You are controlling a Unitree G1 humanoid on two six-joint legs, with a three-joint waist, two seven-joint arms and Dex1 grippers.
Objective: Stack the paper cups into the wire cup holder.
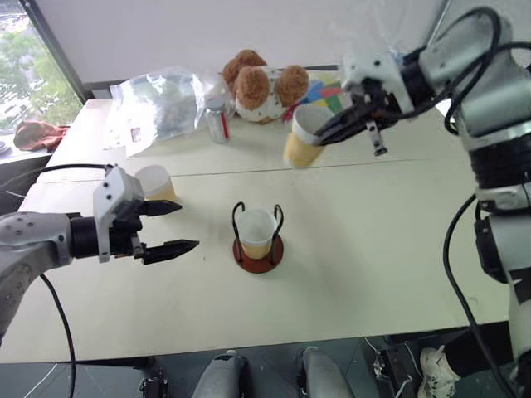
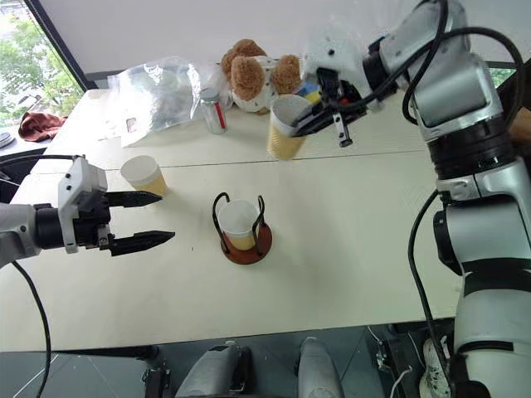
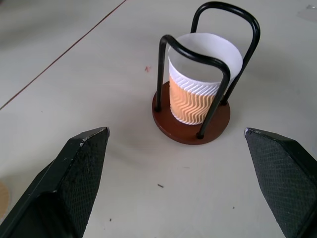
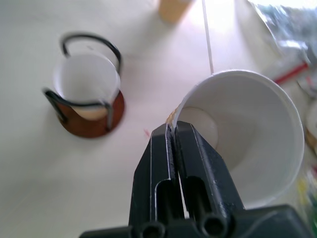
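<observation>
The robot's right gripper will release its paper cup inside the cup seated (image 1: 256, 230) (image 4: 87, 83) between the black loops of the wire holder.
The wire cup holder (image 1: 258, 259) stands mid-table with one paper cup (image 1: 256, 230) seated between its two black loops. A second paper cup (image 1: 304, 138) hangs tilted in the air beyond and to the right of the holder. My right gripper (image 1: 328, 133) is shut on its rim, one finger inside and one outside (image 4: 173, 130). A third paper cup (image 1: 155, 182) stands on the table at the left, just behind my left gripper (image 1: 187, 225). That gripper is open with nothing in it, low over the table, pointing toward the holder (image 3: 190, 130).
A brown teddy bear (image 1: 261, 83), a crumpled clear plastic bag (image 1: 162, 104) and a small can (image 1: 217, 121) line the table's far side. A red cloth (image 1: 37, 133) lies at the far left. Bare tabletop (image 1: 390, 240) surrounds the holder.
</observation>
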